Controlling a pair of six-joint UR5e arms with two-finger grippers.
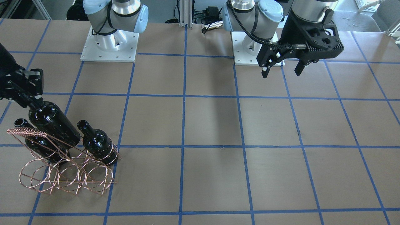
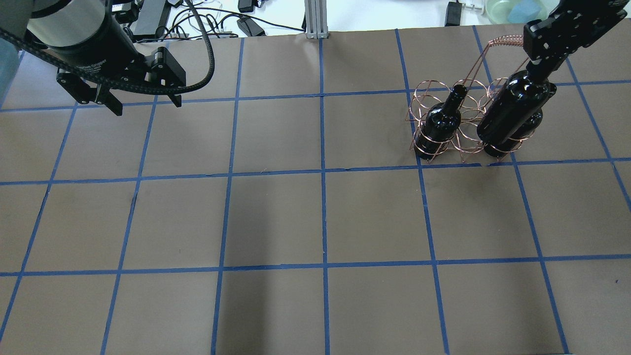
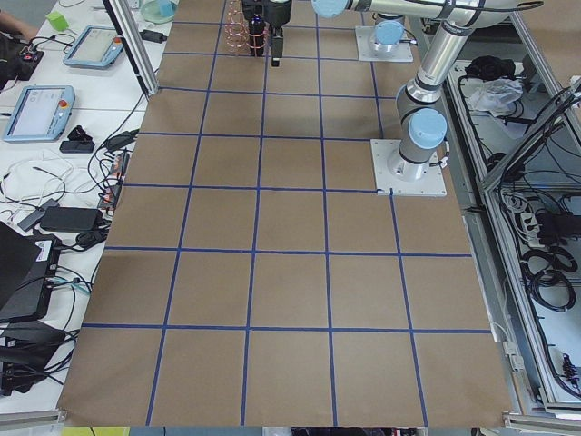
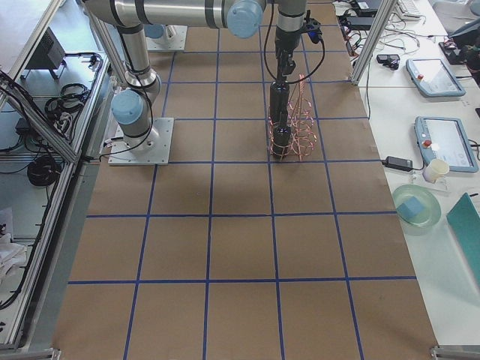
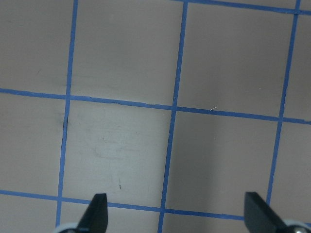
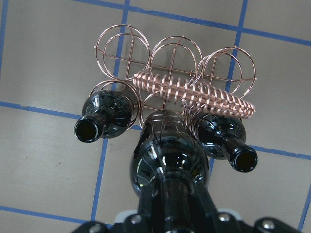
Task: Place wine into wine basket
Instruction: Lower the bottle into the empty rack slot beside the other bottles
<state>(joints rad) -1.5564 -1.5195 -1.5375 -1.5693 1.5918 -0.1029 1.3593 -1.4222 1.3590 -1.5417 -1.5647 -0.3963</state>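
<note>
My right gripper is holding the near-black wine bottle and will release it in the basket's middle ring (image 1: 72,149) (image 6: 166,117) between the two standing bottles.
My right gripper (image 1: 32,101) is shut on the neck of a near-black wine bottle (image 1: 54,126) and holds it tilted over the copper wire basket (image 1: 65,175). In the right wrist view the bottle (image 6: 167,160) hangs over the middle ring, beside the coil handle (image 6: 194,92). Two more bottles (image 6: 104,116) (image 6: 223,136) stand in the rings on either side. In the overhead view the held bottle (image 2: 512,111) covers part of one standing bottle. My left gripper (image 2: 145,103) is open and empty, far from the basket (image 2: 473,93).
The basket stands near the table's far edge on my right side. Blue tape lines grid the brown table (image 2: 320,222). The arm bases (image 1: 109,47) (image 1: 250,47) stand at the table's robot side. Cables and devices lie beyond the far edge (image 2: 236,19).
</note>
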